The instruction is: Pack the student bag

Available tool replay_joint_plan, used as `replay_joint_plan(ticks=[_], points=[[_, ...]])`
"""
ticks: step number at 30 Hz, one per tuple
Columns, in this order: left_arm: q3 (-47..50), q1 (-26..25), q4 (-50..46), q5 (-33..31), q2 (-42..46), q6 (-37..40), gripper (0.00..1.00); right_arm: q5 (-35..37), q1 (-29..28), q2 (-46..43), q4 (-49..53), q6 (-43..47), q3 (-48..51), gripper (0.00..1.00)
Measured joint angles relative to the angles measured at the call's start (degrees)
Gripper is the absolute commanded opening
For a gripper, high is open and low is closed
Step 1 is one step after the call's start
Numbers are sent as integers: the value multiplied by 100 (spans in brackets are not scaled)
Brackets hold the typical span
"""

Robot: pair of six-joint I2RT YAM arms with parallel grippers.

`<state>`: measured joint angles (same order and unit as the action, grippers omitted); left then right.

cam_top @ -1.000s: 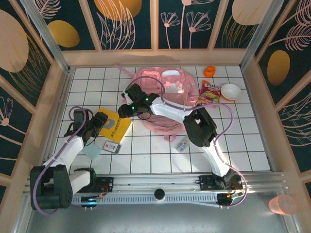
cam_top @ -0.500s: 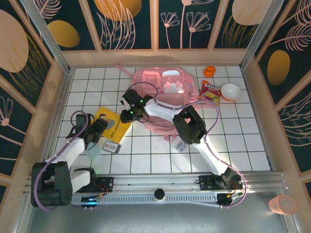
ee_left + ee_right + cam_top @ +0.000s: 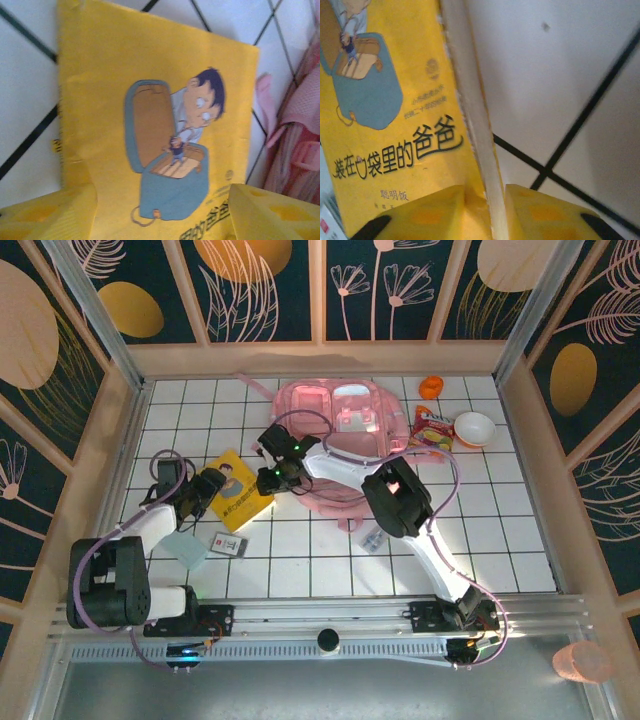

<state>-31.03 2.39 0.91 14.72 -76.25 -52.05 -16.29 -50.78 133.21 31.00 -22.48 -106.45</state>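
I need to use my left gripper to take the opposite edge (image 3: 334,177) of the flat yellow book, which my right gripper braces near its corner, and lift it before my right gripper grips it.
The pale pink student bag (image 3: 340,425) lies flat at the back middle of the tiled table; its edge (image 3: 300,135) shows in the left wrist view. A yellow picture book (image 3: 236,492) lies left of the bag. My right gripper (image 3: 270,478) is at the book's right edge, and its fingers are nearly shut but not gripping the book (image 3: 395,115), with the white page edge in view between them (image 3: 487,210). My left gripper (image 3: 205,488) hovers low over the book's left part. It is open (image 3: 160,215), with the cover's cartoon (image 3: 172,150) between its yellow fingers (image 3: 50,212).
A snack packet (image 3: 432,430), a white bowl (image 3: 474,428) and an orange cup (image 3: 431,387) sit right of the bag. A small card (image 3: 229,543), a pale blue pad (image 3: 190,548) and a small packet (image 3: 372,538) lie near the front. Wooden walls enclose the table.
My right gripper has come down from the bag's left side onto the book's right edge. My left arm has shifted toward the back, its gripper staying over the book.
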Motion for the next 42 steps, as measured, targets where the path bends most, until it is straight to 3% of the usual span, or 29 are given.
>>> replay_joint_plan(ticks=[9, 17, 28, 42], points=[[-39, -2, -411, -286, 435, 356, 67, 35, 57, -339, 127, -144, -59, 41], [404, -4, -409, -214, 398, 426, 58, 92, 0, 240, 389, 7, -791, 37], [503, 9, -20, 4, -17, 599, 51, 61, -31, 527, 435, 92, -850, 16], [448, 149, 90, 726, 315, 651, 54, -199, 166, 457, 328, -52, -713, 6]])
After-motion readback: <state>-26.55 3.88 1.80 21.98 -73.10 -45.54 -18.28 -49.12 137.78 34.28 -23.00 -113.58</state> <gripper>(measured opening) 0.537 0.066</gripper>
